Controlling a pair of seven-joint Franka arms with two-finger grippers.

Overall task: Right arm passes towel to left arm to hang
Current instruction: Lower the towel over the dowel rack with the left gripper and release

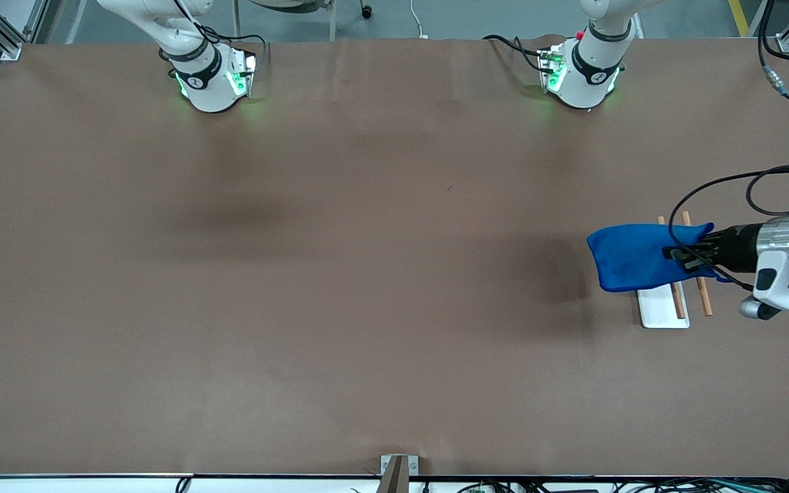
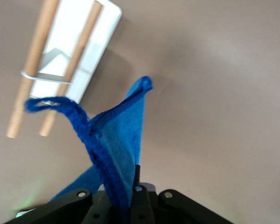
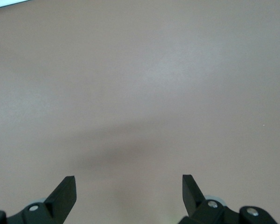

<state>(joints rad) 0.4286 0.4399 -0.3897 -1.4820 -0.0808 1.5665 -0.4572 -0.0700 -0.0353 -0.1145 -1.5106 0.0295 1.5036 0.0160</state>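
Note:
Next, I let go of the bright blue towel with my left gripper, draped over the towel rack's two wooden rods (image 1: 671, 253) (image 2: 53, 67).
The bright blue towel (image 1: 631, 263) hangs in the air over the towel rack, pinched at one edge by my left gripper (image 1: 683, 255), which reaches in from the left arm's end of the table. In the left wrist view the towel (image 2: 123, 135) runs up from the shut left gripper (image 2: 129, 189), and its small loop (image 2: 51, 103) curls out over the rack. My right gripper (image 3: 129, 186) is open with nothing between its fingers, looking down on bare brown table. A finger of it shows at the left edge of the front view.
The rack under the towel has a white base (image 1: 661, 309) and two wooden rods (image 1: 705, 298), also seen as base (image 2: 102, 37) and rods (image 2: 33, 77). Both arm bases (image 1: 209, 75) (image 1: 583, 72) stand along the table edge farthest from the front camera.

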